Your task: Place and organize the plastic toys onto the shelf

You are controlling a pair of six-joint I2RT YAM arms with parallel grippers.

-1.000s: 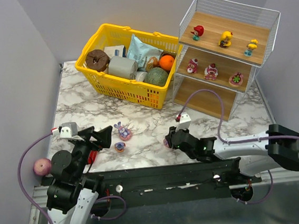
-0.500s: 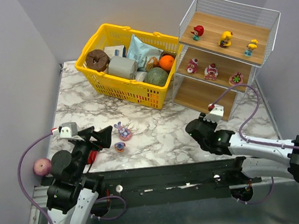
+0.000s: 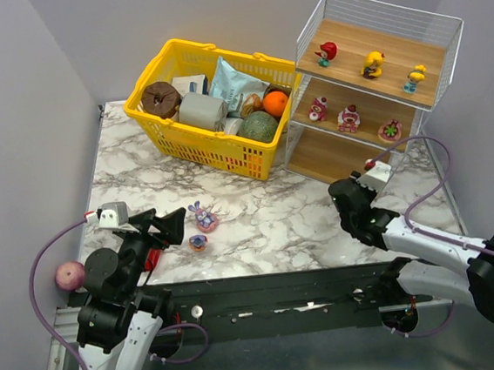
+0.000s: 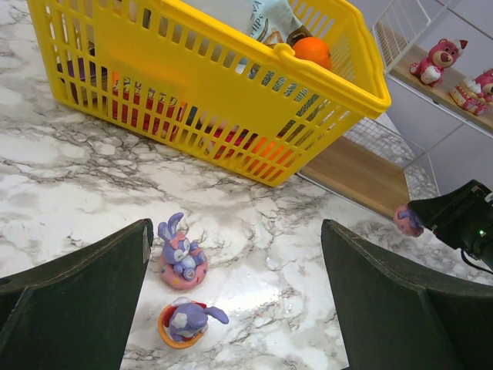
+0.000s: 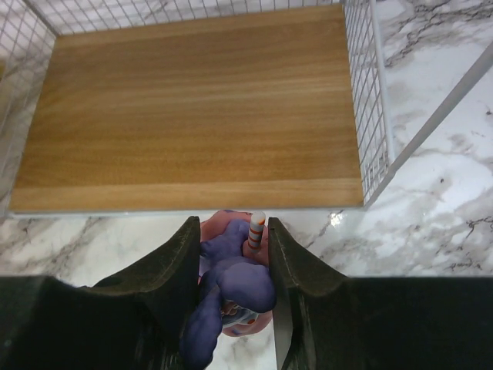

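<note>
The robot's right gripper straddles the purple bunny's head in front of the bottom board, so it should set the bunny down, turn and pinch its ear (image 5: 202, 331).
My right gripper (image 3: 346, 195) (image 5: 230, 247) is shut on a purple and pink bunny toy (image 5: 231, 281), held just in front of the shelf's bare bottom board (image 5: 192, 116). The shelf (image 3: 369, 86) carries three toys on its top board, a red one (image 3: 328, 52) and two yellow ducks (image 3: 373, 63), and three red-pink ones on its middle board (image 3: 346, 118). Two purple bunnies lie on the table, one on a pink ring (image 3: 201, 216) (image 4: 180, 258) and one on an orange base (image 3: 198, 242) (image 4: 185, 322). My left gripper (image 3: 170, 225) (image 4: 235, 308) is open, just left of them.
A yellow basket (image 3: 209, 105) (image 4: 192, 77) full of groceries stands at the back, left of the shelf. A pink ball (image 3: 69, 275) lies off the table's left front corner. White wire walls (image 5: 370, 92) flank the bottom board.
My right arm has swung right and back from the table's middle to the front of the shelf, carrying the bunny. The left arm has not moved.
</note>
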